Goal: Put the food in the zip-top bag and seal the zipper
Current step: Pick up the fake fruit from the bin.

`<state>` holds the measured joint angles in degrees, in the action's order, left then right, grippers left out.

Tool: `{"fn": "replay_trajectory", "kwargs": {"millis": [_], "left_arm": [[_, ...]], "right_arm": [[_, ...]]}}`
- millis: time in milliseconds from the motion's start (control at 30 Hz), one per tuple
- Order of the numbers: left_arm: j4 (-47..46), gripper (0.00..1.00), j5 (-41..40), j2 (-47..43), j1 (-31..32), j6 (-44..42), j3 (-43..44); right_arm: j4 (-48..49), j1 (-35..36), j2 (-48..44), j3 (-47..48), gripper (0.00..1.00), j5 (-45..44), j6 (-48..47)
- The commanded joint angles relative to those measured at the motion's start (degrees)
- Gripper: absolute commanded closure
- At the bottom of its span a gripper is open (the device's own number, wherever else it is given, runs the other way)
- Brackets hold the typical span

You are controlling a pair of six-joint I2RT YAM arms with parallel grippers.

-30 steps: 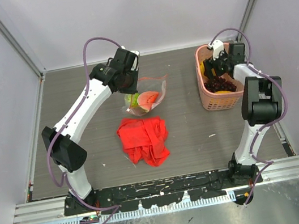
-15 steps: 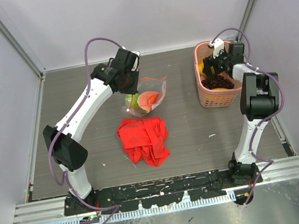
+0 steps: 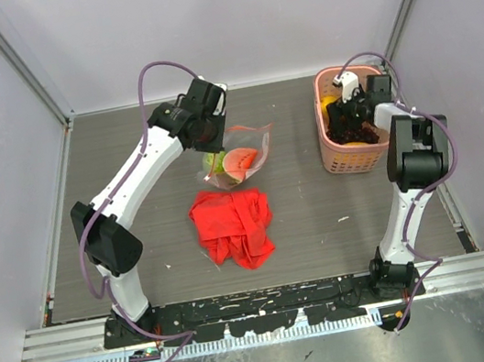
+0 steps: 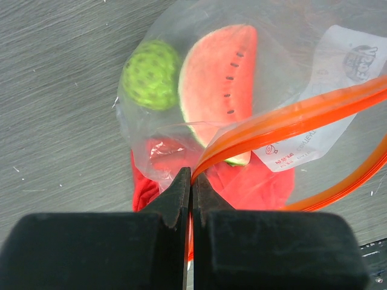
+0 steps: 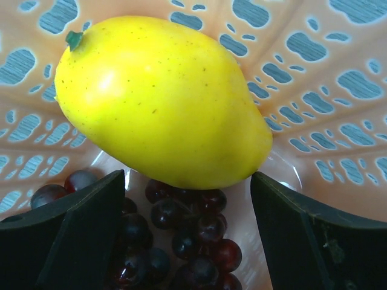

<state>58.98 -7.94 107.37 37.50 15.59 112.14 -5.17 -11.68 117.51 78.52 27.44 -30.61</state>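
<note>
My right gripper has the yellow mango lying lengthwise across its open fingers, so next I back off and close around the mango's narrow width from the stem end [image 5: 74, 41].
The clear zip-top bag [image 3: 239, 152] lies mid-table with a watermelon slice [image 4: 221, 81] and a green fruit [image 4: 151, 74] inside. My left gripper [image 4: 192, 181] is shut on the bag's orange zipper strip [image 4: 290, 119] and holds that mouth edge up. My right gripper [image 5: 187, 205] is open inside the pink basket [image 3: 334, 149], its fingers on either side of the purple grape bunch [image 5: 181, 241], just under the yellow mango [image 5: 160, 99]. In the top view the right gripper [image 3: 348, 109] reaches down into the basket.
A crumpled red cloth [image 3: 233, 224] lies just in front of the bag, partly under it. The basket stands at the back right near the right wall. Metal frame posts rise at the back corners.
My right gripper has sunk deeper into the basket, and the basket has shifted a little toward the back. The left gripper and the bag have hardly moved.
</note>
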Motion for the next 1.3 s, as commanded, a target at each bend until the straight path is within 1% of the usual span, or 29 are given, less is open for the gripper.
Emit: {"fn": "replay_trajectory", "kwargs": {"millis": [0,100,200,300,400,500,600,800,900,1000,1167,1233,1267], "left_arm": [[-1.12,1.0,0.6,-0.1,-0.1,-0.74,1.55],[-1.05,1.0,0.4,-0.13,-0.06,-0.73,1.5],[-1.09,1.0,0.39,-0.19,-0.08,-0.71,1.47],[-1.08,1.0,0.3,-0.29,-0.1,-0.81,1.46],[-1.1,1.0,0.11,-0.32,-0.08,-0.86,1.5],[-1.06,1.0,0.12,-0.19,-0.07,-0.92,1.63],[-0.5,1.0,-0.09,0.05,-0.05,-1.08,2.0],[-0.36,1.0,-0.1,-0.06,-0.06,-1.12,2.37],[-0.35,1.0,0.01,-0.21,-0.06,-1.09,2.22],[-0.43,1.0,0.06,-0.48,-0.06,-1.08,2.14],[-0.53,1.0,0.1,-1.02,-0.05,-1.09,1.9],[-0.65,1.0,0.07,-1.32,-0.06,-0.95,1.59],[-0.8,1.0,0.19,-1.41,-0.05,-0.95,1.4]], "right_arm": [[0.8,0.08,0.37,1.24,0.12,3.18,0.3],[5.75,0.02,0.32,-0.01,0.09,4.55,2.6],[8.45,0.02,0.79,-0.61,0.06,5.04,3.83],[9.28,0.06,1.48,-0.48,0.06,4.86,4.0],[9.39,0.03,1.95,-0.49,0.08,5.33,3.61],[8.84,0.01,2.38,0.11,0.13,5.72,3.37],[4.83,0.0,2.02,2.31,0.22,6.97,2.91],[4.08,0.0,-2.46,1.01,0.36,8.06,3.43],[3.16,-0.01,-4.33,0.68,0.41,7.94,3.69],[3.14,-0.05,-6.48,-0.3,0.44,7.66,4.12],[3.41,-0.11,-9.31,-1.45,0.52,7.71,4.98],[3.9,-0.1,-9.66,-1.73,0.51,8.01,5.34],[4.41,-0.09,-9.6,-1.83,0.48,8.2,5.57]]}}
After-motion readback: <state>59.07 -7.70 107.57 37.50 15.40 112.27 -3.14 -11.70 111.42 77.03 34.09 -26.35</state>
